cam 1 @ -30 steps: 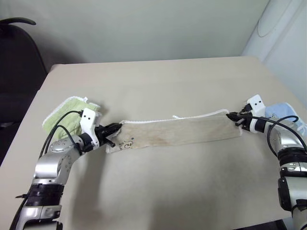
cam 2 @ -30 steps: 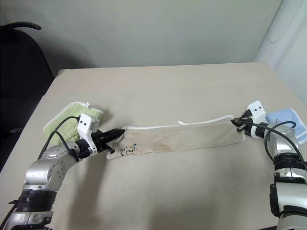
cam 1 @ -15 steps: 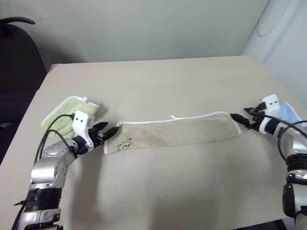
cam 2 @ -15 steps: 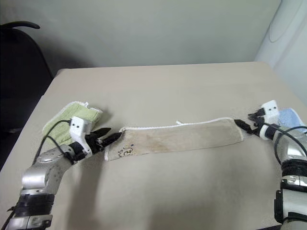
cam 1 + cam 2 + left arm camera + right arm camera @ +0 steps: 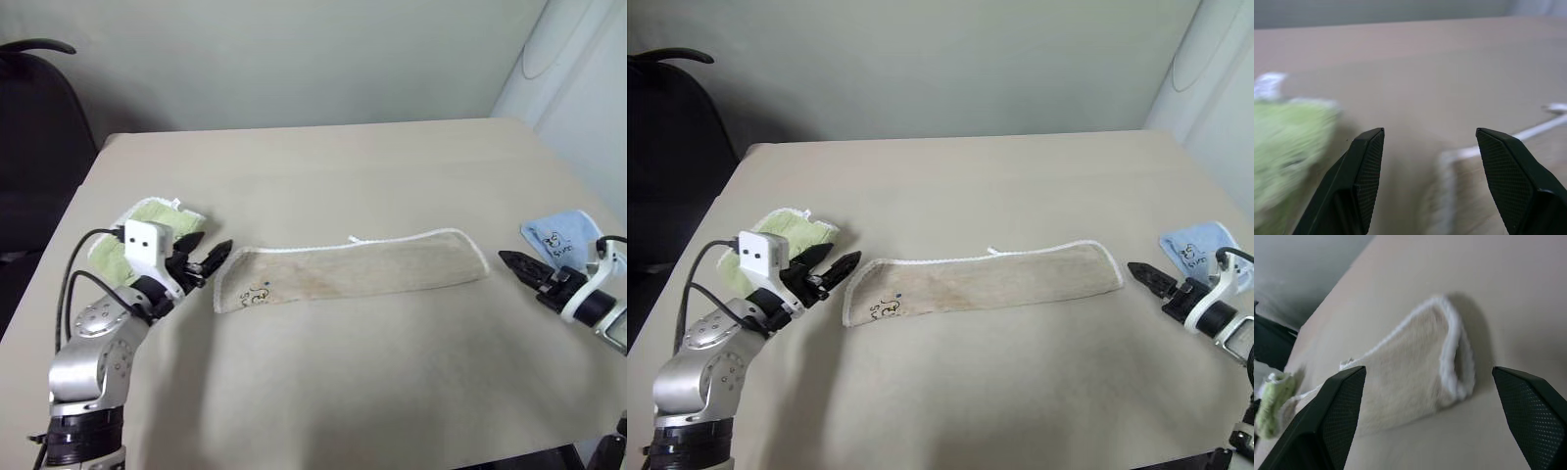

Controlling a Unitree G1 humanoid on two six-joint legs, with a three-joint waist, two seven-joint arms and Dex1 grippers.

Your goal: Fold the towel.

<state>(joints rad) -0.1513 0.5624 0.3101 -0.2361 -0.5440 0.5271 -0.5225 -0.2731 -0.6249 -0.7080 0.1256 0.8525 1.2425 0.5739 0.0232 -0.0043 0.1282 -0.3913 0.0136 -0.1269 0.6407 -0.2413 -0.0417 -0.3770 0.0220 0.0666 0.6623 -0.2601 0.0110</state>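
The towel's curled end is clear of my open right fingers, so they should pinch its white edge [image 5: 479, 255] before folding it toward the middle.
The towel [image 5: 353, 269] is a long beige strip with white corded edging, lying flat across the middle of the table. It has a small dark mark [image 5: 257, 294] near its left end and a white tag [image 5: 358, 239] on its far edge. My left gripper [image 5: 211, 257] hovers open just left of the towel's left end, holding nothing. In the left wrist view the towel's edge [image 5: 1464, 196] lies below the spread fingers. My right gripper [image 5: 519, 264] is open and a short way clear of the towel's right end [image 5: 1400, 377].
A lime-green folded cloth [image 5: 147, 220] lies behind my left gripper. A light blue cloth [image 5: 560, 235] lies at the table's right edge beside my right arm. A black chair [image 5: 34, 147] stands past the table's left side. The tan table [image 5: 323, 166] is bare beyond the towel.
Both grippers opened and let go of the towel's ends. The right one drew back to the right and rolled. The left one lifted and backed off a little. The towel stays flat.
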